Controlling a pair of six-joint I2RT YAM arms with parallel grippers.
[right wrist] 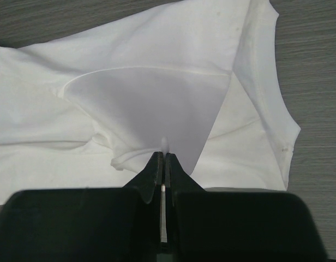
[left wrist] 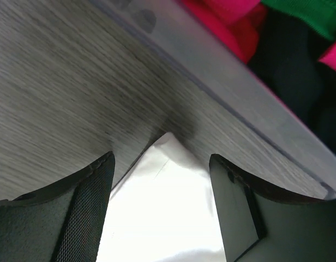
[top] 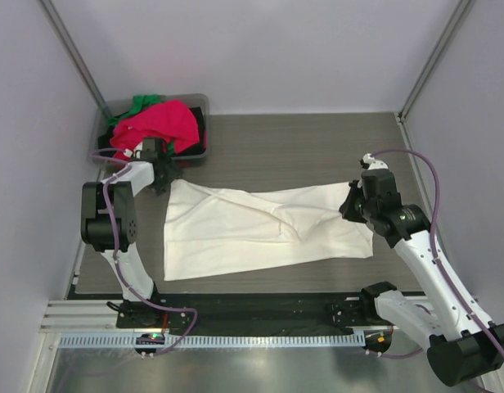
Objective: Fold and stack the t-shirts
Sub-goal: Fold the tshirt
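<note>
The cream-white t-shirt's far edge is slack, so the robot's left gripper needs to pinch its loose corner (left wrist: 168,143) by the bin before both grippers lift and straighten the t-shirt's edge.
A large cream-white t-shirt (top: 260,229) lies spread across the wooden table. My right gripper (top: 354,205) is shut on a pinch of its right side, and the cloth rises in a tented fold to the closed jaws (right wrist: 164,155). My left gripper (top: 164,176) is open over the shirt's far left corner (left wrist: 162,207). That corner lies between the two fingers (left wrist: 86,218) and is not gripped. More t-shirts fill the bin: a bright pink-red one (top: 158,123), a green one (top: 141,102) and dark cloth (left wrist: 288,60).
The grey plastic bin (top: 204,110) stands at the back left, its wall (left wrist: 239,93) just beyond my left fingers. White enclosure walls close the left, right and back. A black rail (top: 252,307) runs along the near edge.
</note>
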